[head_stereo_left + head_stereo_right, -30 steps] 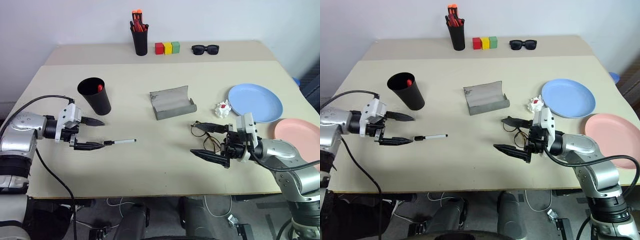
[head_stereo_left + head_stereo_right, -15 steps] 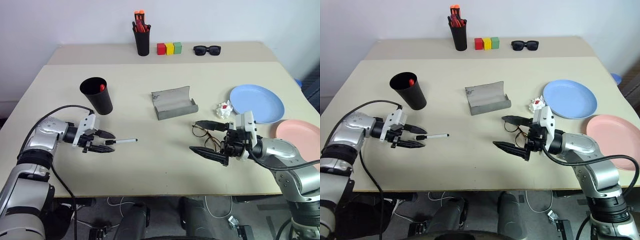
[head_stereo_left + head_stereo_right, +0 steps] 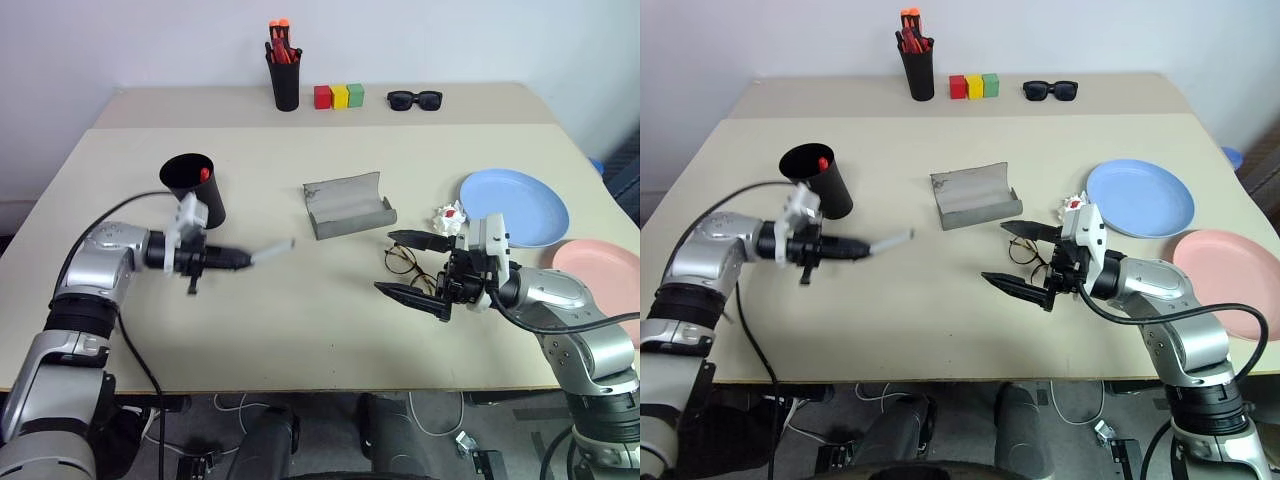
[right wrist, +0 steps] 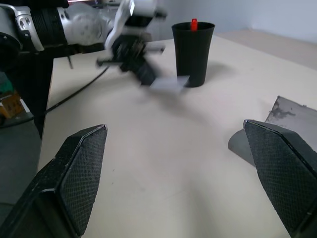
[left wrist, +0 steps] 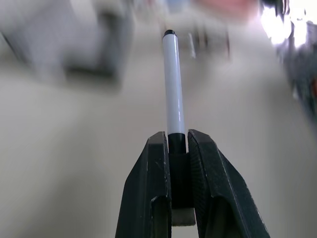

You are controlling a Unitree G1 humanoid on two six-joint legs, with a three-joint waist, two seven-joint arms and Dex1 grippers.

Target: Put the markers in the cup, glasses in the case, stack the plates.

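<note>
My left gripper is going to release the white marker inside the black cup (image 3: pixel 188 173), so that I leave it next to the red marker.
My left gripper (image 3: pixel 238 258) is shut on the black cap end of the white marker (image 3: pixel 272 249), which hangs above the table just right of the black cup (image 3: pixel 192 186). Seen from the left wrist, the marker (image 5: pixel 173 89) sticks straight out from between the fingers (image 5: pixel 154 178). The red marker (image 3: pixel 203 175) stands in the cup. The wire-frame glasses (image 3: pixel 404 262) lie on the table beneath my open right gripper (image 3: pixel 412 270). Mid-table, the grey case (image 3: pixel 345 206) lies with its lid open. The blue plate (image 3: pixel 515 206) and the pink plate (image 3: pixel 598 268) sit side by side at the right.
A slim black pen cup with red-orange pens (image 3: pixel 283 75), three coloured blocks (image 3: pixel 335 96) and black sunglasses (image 3: pixel 412 99) line the table's far edge. A crumpled white paper (image 3: pixel 447 218) lies between the case and the blue plate.
My left gripper has shut on the white marker and lifted it off the table, moving up and to the right. The right arm has shifted slightly toward the back and to the left.
</note>
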